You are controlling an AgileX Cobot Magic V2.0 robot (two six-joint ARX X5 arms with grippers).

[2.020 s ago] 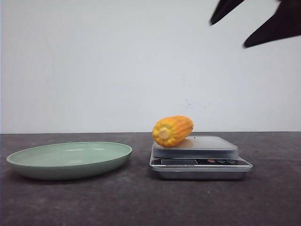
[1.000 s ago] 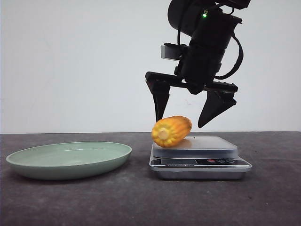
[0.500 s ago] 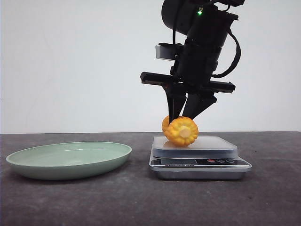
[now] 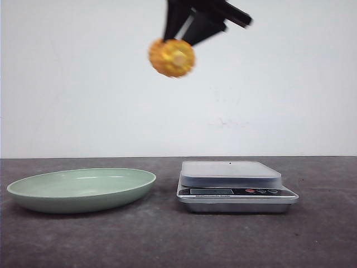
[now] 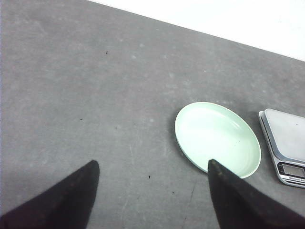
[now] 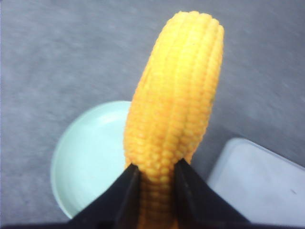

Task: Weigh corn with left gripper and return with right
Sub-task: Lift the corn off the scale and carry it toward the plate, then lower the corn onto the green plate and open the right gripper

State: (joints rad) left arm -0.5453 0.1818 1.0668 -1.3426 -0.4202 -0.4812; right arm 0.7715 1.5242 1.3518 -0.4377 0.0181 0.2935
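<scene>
My right gripper needs to set the corn down near the middle of the pale green plate point(image 4: 97, 179) point(image 6: 119, 160), next to the silver kitchen scale.
My right gripper point(image 4: 179, 40) is shut on the corn point(image 4: 172, 57), an orange-yellow cob piece with its pale cut end facing the camera, held high in the air between the plate and the scale. In the right wrist view the corn point(image 6: 177, 109) sticks out past my gripper point(image 6: 157, 167), clamped between both dark fingers. The silver kitchen scale point(image 4: 236, 186) sits on the table at centre right, its platform bare. My left gripper point(image 5: 152, 164) is open and empty, high above the table, left of the plate.
A pale green plate point(image 4: 81, 190) lies on the dark table left of the scale; it also shows in the left wrist view point(image 5: 218, 138) and the right wrist view point(image 6: 88, 162). A white wall stands behind the table.
My right gripper came down from the upper right, closed on the corn on the scale, then lifted it up and to the left. The scale platform is now bare.
</scene>
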